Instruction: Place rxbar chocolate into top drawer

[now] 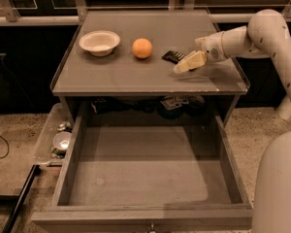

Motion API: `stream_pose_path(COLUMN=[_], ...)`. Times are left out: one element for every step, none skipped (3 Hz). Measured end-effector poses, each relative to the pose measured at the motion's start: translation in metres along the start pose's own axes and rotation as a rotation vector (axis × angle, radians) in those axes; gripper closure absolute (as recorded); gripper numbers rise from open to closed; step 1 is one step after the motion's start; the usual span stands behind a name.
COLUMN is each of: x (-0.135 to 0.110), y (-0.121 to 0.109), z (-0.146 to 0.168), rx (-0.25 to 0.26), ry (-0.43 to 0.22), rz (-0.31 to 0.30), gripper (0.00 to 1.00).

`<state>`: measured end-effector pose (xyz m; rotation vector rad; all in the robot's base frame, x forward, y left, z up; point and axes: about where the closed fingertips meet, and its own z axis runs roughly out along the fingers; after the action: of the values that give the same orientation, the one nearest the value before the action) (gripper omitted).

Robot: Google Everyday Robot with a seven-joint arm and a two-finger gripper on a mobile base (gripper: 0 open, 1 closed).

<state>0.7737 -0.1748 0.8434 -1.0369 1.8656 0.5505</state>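
The rxbar chocolate is mostly past my gripper's fingers, so my gripper should close around its near end [181,57] before lifting it toward the top drawer.
The rxbar chocolate [173,56], a small black bar, lies on the grey table top to the right of the orange. My gripper [188,63] reaches in from the right on a white arm and sits just to the right of and in front of the bar, low over the table top. I cannot tell whether it touches the bar. The top drawer [145,171] is pulled wide open below the table top, its flat grey bottom bare, with a small knob [149,225] on its front.
A white bowl [99,41] and an orange [142,48] sit on the table top left of the bar. A clear plastic bin [56,140] of small items stands on the floor left of the drawer. Dark items [174,103] lie on the shelf behind the drawer. My white body [276,188] fills the lower right.
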Motion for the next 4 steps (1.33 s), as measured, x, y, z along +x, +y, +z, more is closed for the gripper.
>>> stream_pose_path(x=[0.0065,0.0065,0.0065,0.0065], y=[-0.0029,-0.0029,-0.0029,-0.0029], z=[0.0036,0.0037,0.0037,0.0037], rx=[0.004,0.004,0.004,0.004], ry=[0.006,0.006,0.006,0.006], rz=[0.013,0.013,0.013,0.013], gripper=[0.0,0.0,0.19,0.43])
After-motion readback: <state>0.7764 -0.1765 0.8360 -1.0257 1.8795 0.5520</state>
